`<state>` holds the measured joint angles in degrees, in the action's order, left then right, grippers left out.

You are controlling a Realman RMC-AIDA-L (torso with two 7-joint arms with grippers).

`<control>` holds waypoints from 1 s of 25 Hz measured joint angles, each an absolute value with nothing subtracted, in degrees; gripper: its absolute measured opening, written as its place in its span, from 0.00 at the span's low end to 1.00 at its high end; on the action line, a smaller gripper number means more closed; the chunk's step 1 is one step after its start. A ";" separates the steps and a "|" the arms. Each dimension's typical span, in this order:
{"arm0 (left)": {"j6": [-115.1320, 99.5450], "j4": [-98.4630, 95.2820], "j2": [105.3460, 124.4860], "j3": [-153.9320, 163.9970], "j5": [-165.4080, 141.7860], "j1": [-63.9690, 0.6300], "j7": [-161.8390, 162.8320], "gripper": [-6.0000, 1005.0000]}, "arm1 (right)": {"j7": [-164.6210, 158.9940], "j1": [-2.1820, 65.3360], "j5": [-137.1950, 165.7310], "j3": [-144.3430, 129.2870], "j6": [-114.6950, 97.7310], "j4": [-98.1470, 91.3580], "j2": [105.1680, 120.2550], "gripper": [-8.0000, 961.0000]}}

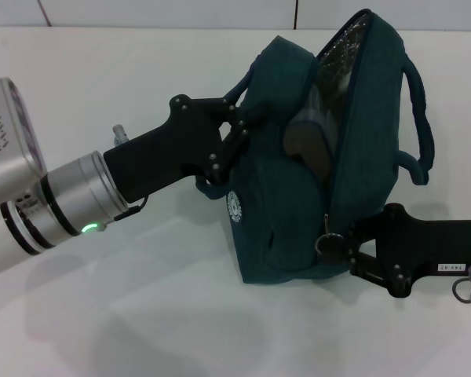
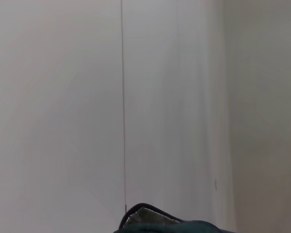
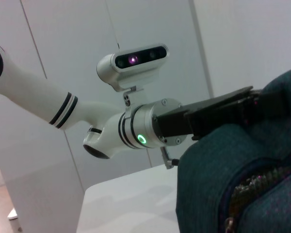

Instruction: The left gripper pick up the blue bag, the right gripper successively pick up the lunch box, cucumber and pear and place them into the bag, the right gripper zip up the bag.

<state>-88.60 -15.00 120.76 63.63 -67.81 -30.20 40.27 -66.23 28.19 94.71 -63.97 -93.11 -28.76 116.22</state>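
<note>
I am holding the blue bag's side beside its gaping opening with my left gripper, so I should open it and take the near lower corner (image 1: 253,265) before my right gripper zips the last stretch.
The blue bag (image 1: 286,200) stands tilted on the white table (image 1: 141,314), its top gaping along the zipper line with silver lining showing. My left gripper (image 1: 237,132) is shut on the bag's near handle and side. My right gripper (image 1: 347,243) sits low at the bag's end, its fingertips closed on the zipper pull (image 1: 327,236). In the opening I see a clear plastic edge, likely the lunch box (image 1: 323,106), and a dark rounded shape I cannot identify. The cucumber and pear are hidden. The right wrist view shows the bag (image 3: 223,194) and the left gripper (image 3: 252,104) on it.
The bag's far handle (image 1: 420,118) loops out to the right. A white wall (image 1: 180,12) runs behind the table. The left wrist view shows mostly wall, with the bag's top rim (image 2: 150,216) at its lower edge.
</note>
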 joint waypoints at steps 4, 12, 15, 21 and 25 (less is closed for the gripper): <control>-88.60 -13.45 120.75 63.63 -66.23 -30.68 40.17 0.09 | -64.05 27.85 93.65 -63.99 -93.00 -28.67 116.19 0.17; -88.61 -13.12 120.65 63.63 -65.50 -30.40 40.09 0.12 | -62.46 27.95 93.50 -63.98 -92.90 -28.30 116.02 0.01; -88.63 -13.07 120.63 63.63 -64.90 -30.19 40.09 0.22 | -62.13 28.23 93.50 -63.98 -92.90 -28.29 116.01 0.01; -91.71 -11.28 120.47 63.63 -62.87 -29.95 40.60 0.57 | -62.04 29.12 93.42 -63.98 -93.43 -28.52 116.01 0.01; -96.86 -10.03 120.22 63.56 -60.88 -29.35 41.30 0.70 | -61.96 30.08 93.42 -63.98 -93.44 -28.49 115.99 0.01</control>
<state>-96.86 -10.03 120.22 63.56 -60.88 -29.35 41.30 -61.96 30.08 93.42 -63.98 -93.44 -28.49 115.99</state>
